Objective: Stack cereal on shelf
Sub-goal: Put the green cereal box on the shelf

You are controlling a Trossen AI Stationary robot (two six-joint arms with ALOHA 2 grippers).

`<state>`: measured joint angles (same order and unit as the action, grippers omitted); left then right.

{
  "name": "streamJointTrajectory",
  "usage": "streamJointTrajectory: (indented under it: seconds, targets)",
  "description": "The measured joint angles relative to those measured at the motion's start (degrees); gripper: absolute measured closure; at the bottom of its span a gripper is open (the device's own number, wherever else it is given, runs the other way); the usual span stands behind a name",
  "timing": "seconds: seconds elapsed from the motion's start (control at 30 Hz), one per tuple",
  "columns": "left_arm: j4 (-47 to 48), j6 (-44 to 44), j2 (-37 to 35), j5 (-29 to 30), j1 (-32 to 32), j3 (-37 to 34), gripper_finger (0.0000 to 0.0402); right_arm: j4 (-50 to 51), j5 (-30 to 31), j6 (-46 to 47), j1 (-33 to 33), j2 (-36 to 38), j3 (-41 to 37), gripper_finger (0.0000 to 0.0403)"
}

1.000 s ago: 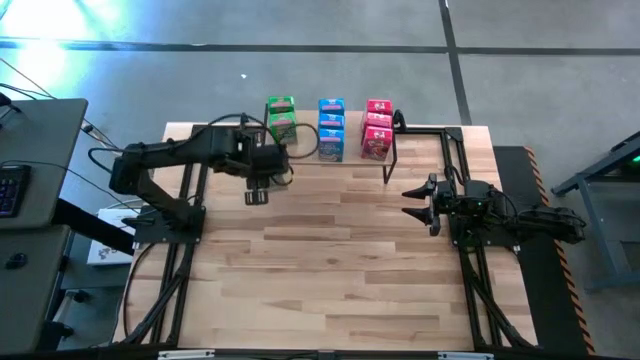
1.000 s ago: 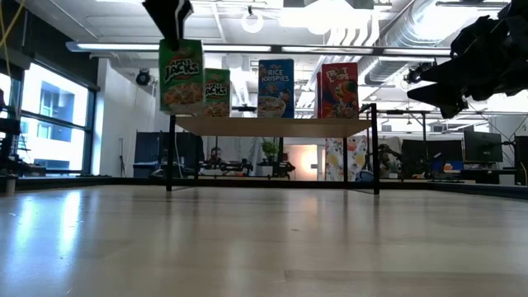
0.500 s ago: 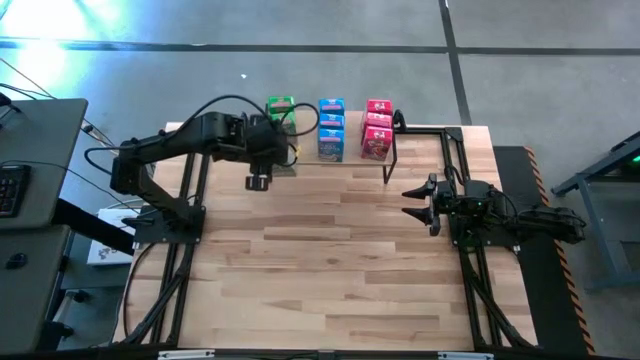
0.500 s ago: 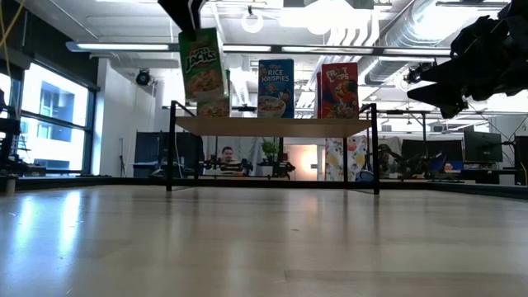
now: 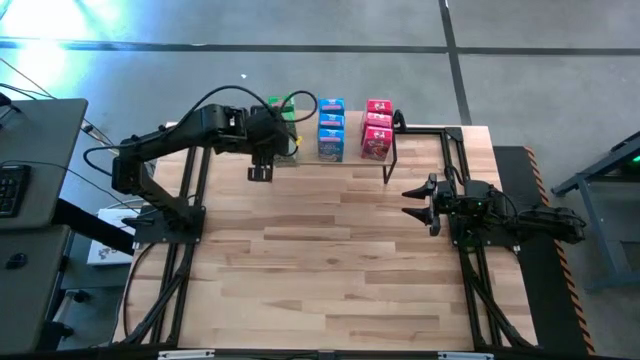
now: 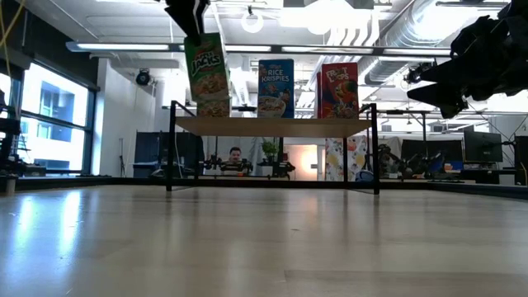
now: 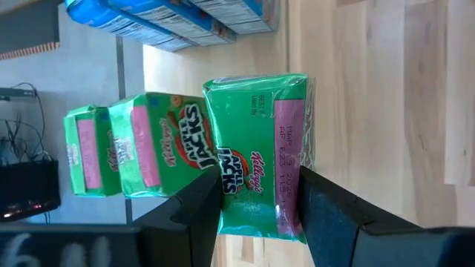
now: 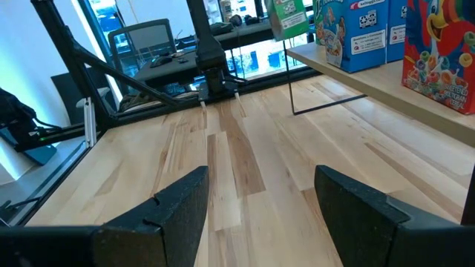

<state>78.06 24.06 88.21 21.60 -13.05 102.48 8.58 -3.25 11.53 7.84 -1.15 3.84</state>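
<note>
Next, I release the green box from my left gripper on the shelf plank (image 5: 288, 151) (image 7: 239, 165), in front of the two green boxes.
My left gripper (image 5: 272, 138) is at the shelf's left end, shut on a green cereal box (image 6: 206, 74) that it holds over the light plank of the shelf (image 6: 272, 125). Two more green boxes (image 7: 119, 148) stand in a row behind the held box. Blue boxes (image 5: 331, 128) stand mid-shelf and red-pink boxes (image 5: 377, 128) stand toward its right end. My right gripper (image 5: 410, 205) waits open above the table's right side. My left gripper pinches the green box between its two fingers (image 7: 200, 204) at its upper end (image 7: 252, 194), one finger on the printed front face and one on the back. It comes from above, pointing down. The box hangs slightly tilted, its lower edge (image 6: 213, 114) clear above the plank.
The shelf's black legs (image 6: 376, 148) stand near the table's far edge. Bare wooden tabletop (image 5: 320, 260) lies between the two arms. A person (image 6: 237, 153) sits in the room far beyond the shelf.
My left gripper has carried the green box from in front of the shelf's left end toward the far edge and to the right, bringing it over the plank. The box rose a little and is still held above the plank. It now hangs slightly tilted.
</note>
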Motion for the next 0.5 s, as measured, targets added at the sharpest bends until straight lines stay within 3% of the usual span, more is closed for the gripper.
streamJointTrajectory:
  seconds: [0.5]
  targets:
    - [-2.3,2.6,1.8,-1.3,-4.5,0.0,0.0247,0.0,0.0,0.0,0.0,0.0,0.0,0.0164]
